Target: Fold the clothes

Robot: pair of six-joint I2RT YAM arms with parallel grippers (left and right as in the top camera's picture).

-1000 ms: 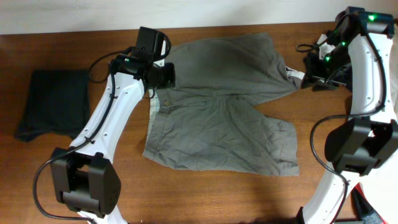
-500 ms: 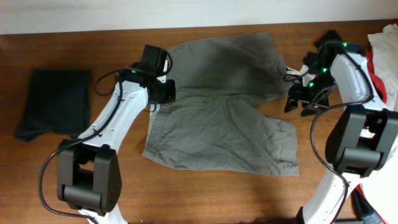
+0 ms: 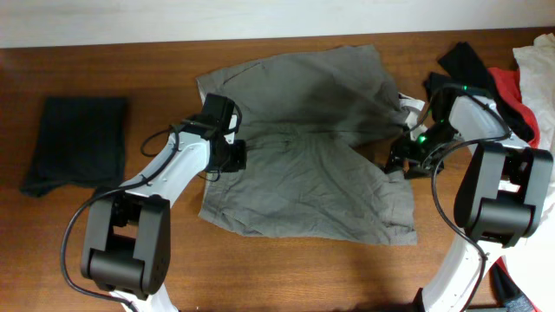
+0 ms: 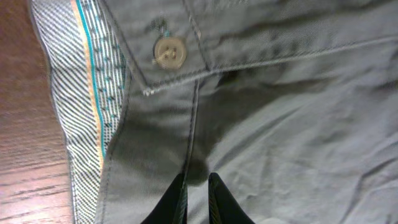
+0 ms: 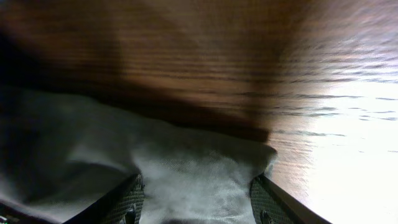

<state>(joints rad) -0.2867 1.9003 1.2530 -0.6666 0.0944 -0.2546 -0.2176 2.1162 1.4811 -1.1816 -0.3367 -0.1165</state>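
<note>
The near leg bunches under my right gripper; it should open wider, back off and pinch the hem's upper corner (image 5: 266, 154) to straighten the leg.
The grey-khaki trousers (image 3: 303, 165) lie spread flat mid-table, both legs pointing right. My left gripper (image 3: 231, 156) rests on their waistband end. In the left wrist view its fingertips (image 4: 198, 182) stand almost together, pressed on the cloth just below the button (image 4: 169, 53), beside the striped pale lining (image 4: 93, 93). Nothing is clearly caught between them. My right gripper (image 3: 401, 161) is low at the upper corner of the near leg's hem. It is open (image 5: 196, 190), with pale grey cloth (image 5: 199, 174) lying between its wide-set pads.
A folded black garment (image 3: 78, 143) lies at the far left. More clothes are heaped at the right edge: black (image 3: 464, 61), red (image 3: 513, 95) and white (image 3: 538, 61). Bare wood table (image 3: 286, 269) runs along the front.
My left gripper has come down from above the trousers to the waistband. My right arm has swung down from the back right corner to the near leg's hem.
</note>
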